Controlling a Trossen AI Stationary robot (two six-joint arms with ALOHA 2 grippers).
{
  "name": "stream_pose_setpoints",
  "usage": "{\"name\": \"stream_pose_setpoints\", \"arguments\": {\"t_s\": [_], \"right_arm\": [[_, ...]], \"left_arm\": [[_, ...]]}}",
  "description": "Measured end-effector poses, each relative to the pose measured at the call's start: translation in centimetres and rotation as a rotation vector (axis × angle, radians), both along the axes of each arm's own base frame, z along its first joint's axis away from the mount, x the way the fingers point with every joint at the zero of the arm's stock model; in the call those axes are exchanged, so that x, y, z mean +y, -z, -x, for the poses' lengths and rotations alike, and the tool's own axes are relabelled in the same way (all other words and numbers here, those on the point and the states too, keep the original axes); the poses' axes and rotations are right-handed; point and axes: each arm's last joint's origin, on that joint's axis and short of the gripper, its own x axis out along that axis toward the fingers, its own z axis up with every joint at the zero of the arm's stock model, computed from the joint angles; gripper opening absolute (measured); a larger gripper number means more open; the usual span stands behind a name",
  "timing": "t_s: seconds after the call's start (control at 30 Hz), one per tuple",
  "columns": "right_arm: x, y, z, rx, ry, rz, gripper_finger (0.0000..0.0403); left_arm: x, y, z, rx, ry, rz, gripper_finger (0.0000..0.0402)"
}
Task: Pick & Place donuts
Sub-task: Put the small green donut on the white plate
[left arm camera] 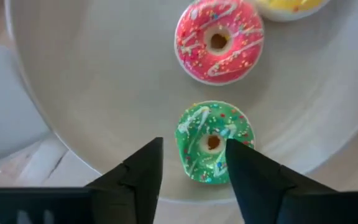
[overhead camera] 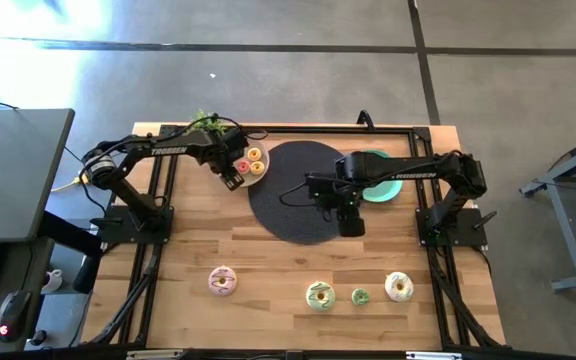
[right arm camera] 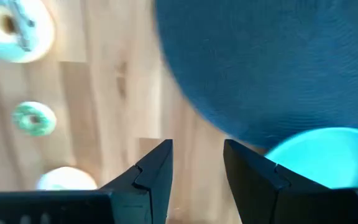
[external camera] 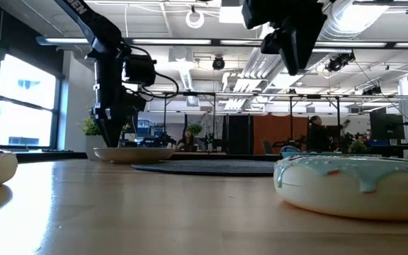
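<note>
The small green donut sits between the green-white donut and the white donut, and my right gripper will go to it next and close on the small donut's rim [overhead camera: 364, 297] [right arm camera: 37, 129].
A beige plate [overhead camera: 258, 172] [left arm camera: 92, 93] holds a pink donut [left arm camera: 219, 40], two yellow donuts [left arm camera: 288, 5] and a small green donut [left arm camera: 207, 134], all lying flat. My left gripper [left arm camera: 194, 142] [overhead camera: 233, 180] is open, pointing down over the plate's near rim, with the green donut between its fingers. On the near table lie a pink donut [overhead camera: 223, 281], a green-white one [overhead camera: 320, 295], a small green one [overhead camera: 360, 297] and a white one [overhead camera: 399, 287]. My right gripper [overhead camera: 351, 225] [right arm camera: 197, 143] hangs open above the black mat's edge and touches nothing. My left gripper comes from above with one finger on either side of the small green donut. One finger [left arm camera: 253, 174] covers the donut's rim [left arm camera: 244, 127]. I cannot tell whether it touches. The donut lies flat on the plate.
A black round mat [overhead camera: 288, 200] lies mid-table, with a teal plate [overhead camera: 386, 188] [right arm camera: 328, 149] at its right under the right arm. In the low view a teal-iced donut [external camera: 353, 184] sits close to the camera. Bare wood lies between the mat and the near row of donuts.
</note>
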Motion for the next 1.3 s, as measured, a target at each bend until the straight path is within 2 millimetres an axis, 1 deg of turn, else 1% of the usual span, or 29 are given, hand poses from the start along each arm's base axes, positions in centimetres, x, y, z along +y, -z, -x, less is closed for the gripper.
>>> {"name": "stream_pose_setpoints", "arguments": {"t_s": [0.1,0.2,0.33,0.47,0.53,0.6,0.7,0.8,0.93,1.0,1.13,1.3], "right_arm": [[1.0,0.0,0.2,0.024,0.013,-0.050,0.0139],[2.8,-0.1,0.6,0.060,-0.020,-0.078,0.0139],[5.9,-0.1,1.2,0.093,-0.039,-0.129,0.0139],[9.4,0.1,2.0,0.107,-0.085,-0.124,0.0139],[10.7,1.0,2.3,0.084,-0.082,-0.108,0.0139],[11.9,2.9,2.9,0.080,-0.053,-0.123,0.0139],[13.4,5.9,4.7,0.095,-0.013,-0.176,0.0139],[14.2,8.7,6.2,0.056,0.042,-0.191,0.0139],[14.7,11.5,7.3,-0.017,0.109,-0.219,0.0139],[14.9,12.6,7.6,-0.056,0.124,-0.234,0.0139],[14.6,14.4,8.1,-0.086,0.157,-0.230,0.0139],[15.0,15.5,8.3,-0.119,0.158,-0.322,0.0139]], "left_arm": [[0.3,-0.9,-0.3,0.004,0.023,-0.026,0.0178],[0.6,-1.9,-0.8,-0.014,0.035,-0.051,0.0179],[0.8,-3.7,-1.4,-0.112,0.078,-0.057,0.0179],[0.4,-4.7,-2.8,-0.230,0.140,-0.048,0.0179],[-0.1,-5.4,-3.4,-0.289,0.174,-0.045,0.0179],[-0.8,-6.0,-4.1,-0.329,0.216,-0.036,0.0179],[-2.2,-6.2,-5.1,-0.357,0.274,-0.030,0.0179],[-3.6,-6.5,-6.2,-0.396,0.332,-0.051,0.0179],[-5.4,-6.8,-7.4,-0.440,0.385,-0.094,0.0179],[-6.2,-6.9,-7.8,-0.458,0.409,-0.108,0.0179],[-7.3,-7.1,-8.4,-0.482,0.413,-0.123,0.0179],[-8.0,-7.1,-8.5,-0.471,0.405,-0.141,0.0179]]}}
